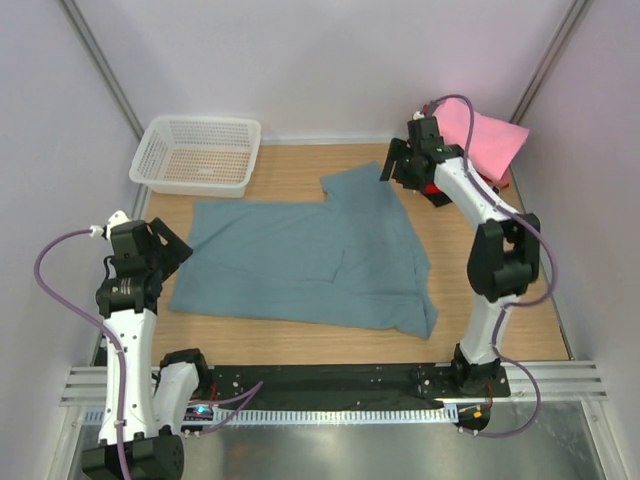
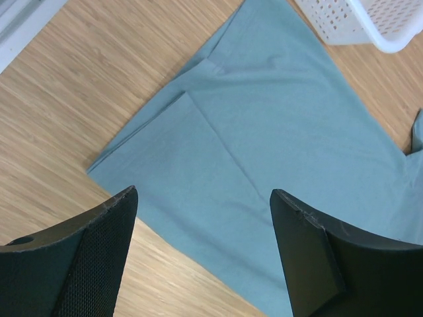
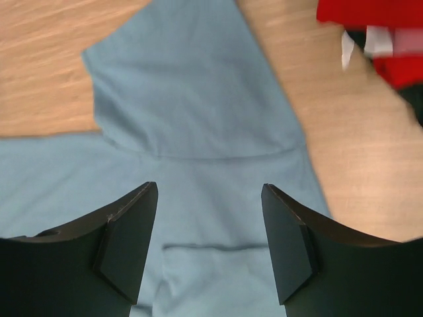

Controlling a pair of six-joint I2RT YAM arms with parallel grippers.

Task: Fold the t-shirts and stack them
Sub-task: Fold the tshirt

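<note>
My right gripper needs to grip the back sleeve's corner (image 1: pixel 375 165) nearest the stack next, to fold that sleeve of the teal-blue t-shirt.
A large teal-blue t-shirt (image 1: pixel 310 262) lies spread on the wooden table, partly folded, with one sleeve (image 1: pixel 360 190) pointing to the back. My left gripper (image 1: pixel 175 250) hangs open just above the shirt's left edge (image 2: pixel 264 132), with nothing between its fingers (image 2: pixel 99 257). My right gripper (image 1: pixel 392 168) is open over the back sleeve (image 3: pixel 192 86), also holding nothing. At the back right a pink t-shirt (image 1: pixel 490 140) lies on top of a stack, with a red one (image 1: pixel 432 190) under it. The red cloth (image 3: pixel 370 20) shows at the top right of the right wrist view.
A white plastic lattice basket (image 1: pixel 197 155) stands at the back left, and its corner (image 2: pixel 370 23) lies close to the teal shirt's far edge. Bare wood (image 1: pixel 500 320) runs along the right side and the front edge.
</note>
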